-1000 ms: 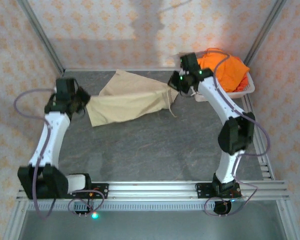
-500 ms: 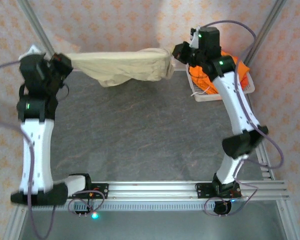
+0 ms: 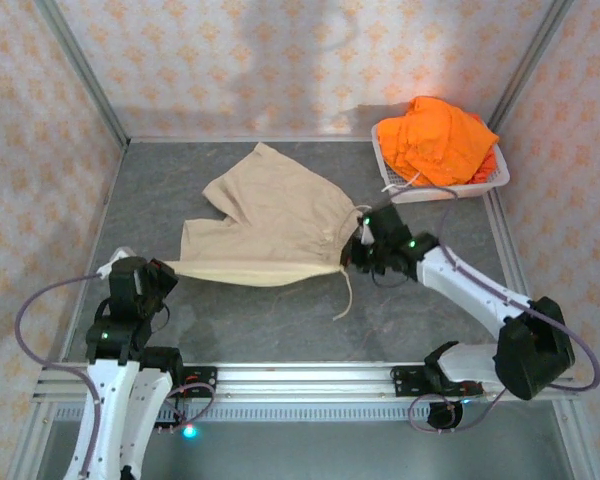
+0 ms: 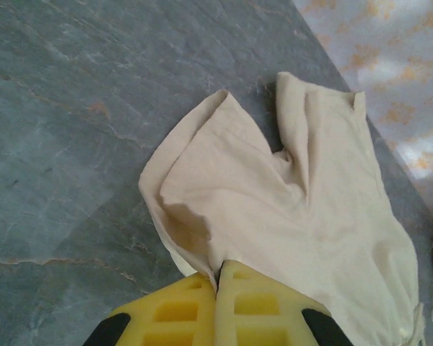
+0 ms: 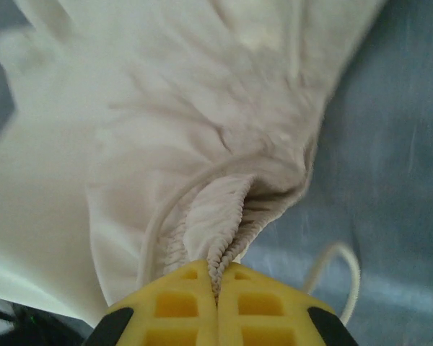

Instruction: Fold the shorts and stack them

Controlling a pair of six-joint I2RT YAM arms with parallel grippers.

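The robot's left gripper needs to release the held corner of the beige shorts on the back leg's pointed tip (image 3: 261,147) (image 4: 358,99) near the patterned wall.
The pale beige shorts (image 3: 270,225) lie partly on the grey table, legs toward the left, waistband at the right, one side edge held up toward me. My left gripper (image 3: 163,272) is shut on the hem corner of one leg; in the left wrist view the yellow fingers (image 4: 175,313) pinch the cloth (image 4: 289,209) at the gripper (image 4: 218,281). My right gripper (image 3: 352,250) is shut on the right corner; the right wrist view shows the gathered elastic waistband (image 5: 216,216) clamped in the gripper (image 5: 216,277). A drawstring (image 3: 345,295) trails on the table. Orange shorts (image 3: 440,140) are heaped in the basket.
A white mesh basket (image 3: 495,180) stands at the back right corner. Metal frame posts (image 3: 80,70) and patterned walls enclose the table. An aluminium rail (image 3: 310,375) runs along the near edge by the arm bases.
Both arms have swung down and toward me from a raised hold at the back. The beige shorts, hanging stretched between them half a second ago, now lie only partly on the table, the near edge still held up between the grippers.
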